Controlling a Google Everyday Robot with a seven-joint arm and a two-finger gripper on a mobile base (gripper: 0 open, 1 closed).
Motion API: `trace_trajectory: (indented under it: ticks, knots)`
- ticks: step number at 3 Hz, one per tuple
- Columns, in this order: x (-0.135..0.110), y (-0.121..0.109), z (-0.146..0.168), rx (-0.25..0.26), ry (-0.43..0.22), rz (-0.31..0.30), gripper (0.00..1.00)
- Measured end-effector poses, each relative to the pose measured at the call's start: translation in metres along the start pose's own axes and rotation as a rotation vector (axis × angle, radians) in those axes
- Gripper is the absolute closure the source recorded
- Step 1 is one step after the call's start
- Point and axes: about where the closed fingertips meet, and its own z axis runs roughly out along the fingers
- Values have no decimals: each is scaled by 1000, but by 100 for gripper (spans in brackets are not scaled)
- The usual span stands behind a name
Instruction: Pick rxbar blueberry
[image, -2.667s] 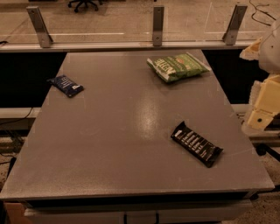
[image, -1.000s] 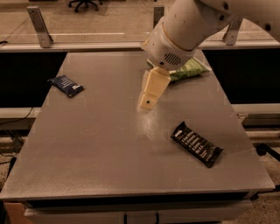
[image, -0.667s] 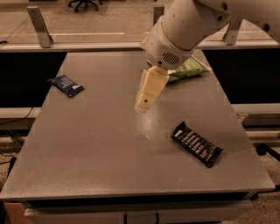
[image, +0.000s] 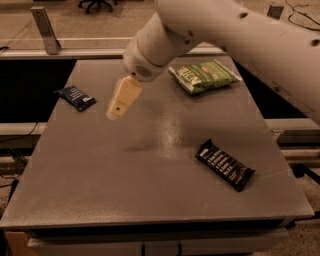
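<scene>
Next, I move my gripper down to the middle of the rxbar blueberry (image: 78, 98), the small dark-blue wrapper, and close it there.
The rxbar blueberry (image: 75, 97) is a small dark-blue wrapper with white lettering. It lies flat near the far left edge of the grey table (image: 125, 175). My gripper (image: 117, 112) hangs from the white arm above the table's left-middle. It is to the right of the bar, apart from it, and holds nothing that I can see.
A green chip bag (image: 202, 76) lies at the far right of the table. A longer black bar with white lettering (image: 224, 164) lies at the near right. A railing with metal posts (image: 45, 30) runs behind the table.
The arm has swung in from the right edge and moved left across the table, toward the blue bar. The three items have not moved.
</scene>
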Motion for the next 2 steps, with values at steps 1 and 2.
trace_trajectory:
  ticks: [1,2]
  knots:
    - [-33,-13,53,-20,-77,29,0]
    - [-55,-18,98,-50,-130,68,0]
